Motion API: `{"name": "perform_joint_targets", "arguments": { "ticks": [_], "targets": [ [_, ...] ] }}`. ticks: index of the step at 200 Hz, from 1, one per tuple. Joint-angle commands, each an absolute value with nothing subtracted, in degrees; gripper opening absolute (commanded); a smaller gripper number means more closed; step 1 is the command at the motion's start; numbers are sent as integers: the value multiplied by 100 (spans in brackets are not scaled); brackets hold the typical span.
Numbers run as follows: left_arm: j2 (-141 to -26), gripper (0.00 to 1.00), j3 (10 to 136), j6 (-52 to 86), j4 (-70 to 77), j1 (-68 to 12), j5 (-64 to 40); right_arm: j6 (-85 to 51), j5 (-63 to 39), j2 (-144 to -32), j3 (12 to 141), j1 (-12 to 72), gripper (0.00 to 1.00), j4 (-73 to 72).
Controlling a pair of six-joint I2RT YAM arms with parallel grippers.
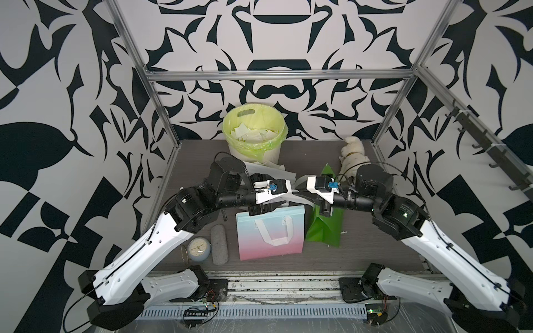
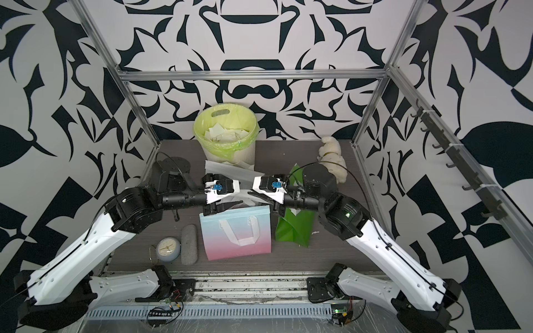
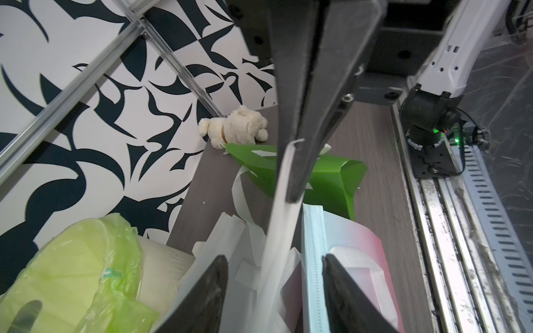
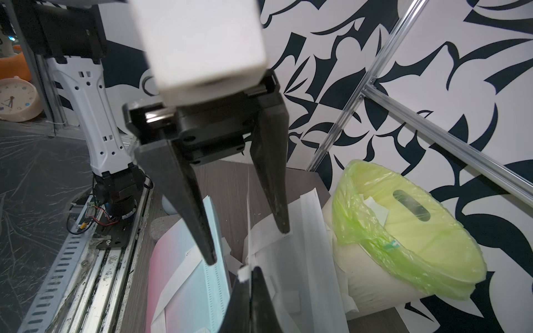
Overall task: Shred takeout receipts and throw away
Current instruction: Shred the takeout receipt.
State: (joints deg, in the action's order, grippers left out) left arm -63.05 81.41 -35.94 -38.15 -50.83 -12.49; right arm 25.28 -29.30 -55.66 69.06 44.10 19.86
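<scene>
My left gripper has the receipt deep in its open fingers. It should back off along it and pinch its loose end (image 4: 248, 191) before tearing.
A takeout receipt (image 3: 277, 230), a narrow white strip seen nearly edge-on, hangs over the gift bag's top edge. My right gripper (image 4: 251, 269) is shut on its upper end, and a white corner of paper pokes out at the tips. In the left wrist view the right gripper (image 3: 292, 199) shows as closed black jaws pinching the strip. My left gripper (image 3: 273, 258) is open, its two fingers standing on either side of the strip without touching it. In a top view both grippers meet tip to tip above the table's middle, left (image 1: 291, 193) and right (image 1: 301, 193). Several torn white scraps (image 1: 251, 134) lie in the green-lined bin (image 1: 230, 124).
A pink-to-blue gift bag (image 1: 271, 233) lies just below the grippers, with a white fabric tote (image 2: 230, 170) behind it by the bin. A green paper bag (image 1: 326, 227) lies to the right and a cream teddy (image 1: 353, 152) at the back right. A clock (image 1: 199, 248) and a grey oblong (image 1: 219, 243) sit front left.
</scene>
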Motion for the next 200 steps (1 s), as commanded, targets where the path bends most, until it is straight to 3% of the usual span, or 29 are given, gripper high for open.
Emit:
{"name": "perform_joint_targets", "arguments": {
  "ticks": [1,33,63,119,137,153,170,200],
  "targets": [
    [-6015,54,7885,-3514,-3508,-5102,-1126,2593,-2837,-5304,6758,4438,0,1625],
    [-5810,42,7727,-3492,-3355,-5098,-1415,2582,-2922,-5173,6628,4438,0,1571],
    [-5794,41,7650,-3565,-3352,-5098,-1431,2583,-3027,-5133,6545,4438,0,1469],
    [-5809,20,7652,-3682,-3420,-5098,-1371,2591,-2986,-5089,6452,4438,0,1423],
    [-5758,20,7564,-3722,-3378,-5098,-1328,2629,-2964,-5080,6423,4438,0,1407],
    [-5733,29,7537,-3719,-3383,-5098,-1295,2630,-2971,-5071,6407,4438,0,1363],
    [-5714,33,7522,-3724,-3404,-5098,-1224,2628,-3004,-5071,6416,4437,0,1349],
    [-5695,30,7497,-3720,-3446,-5098,-1132,2625,-3050,-5095,6441,4438,0,1362]
  ]
}}
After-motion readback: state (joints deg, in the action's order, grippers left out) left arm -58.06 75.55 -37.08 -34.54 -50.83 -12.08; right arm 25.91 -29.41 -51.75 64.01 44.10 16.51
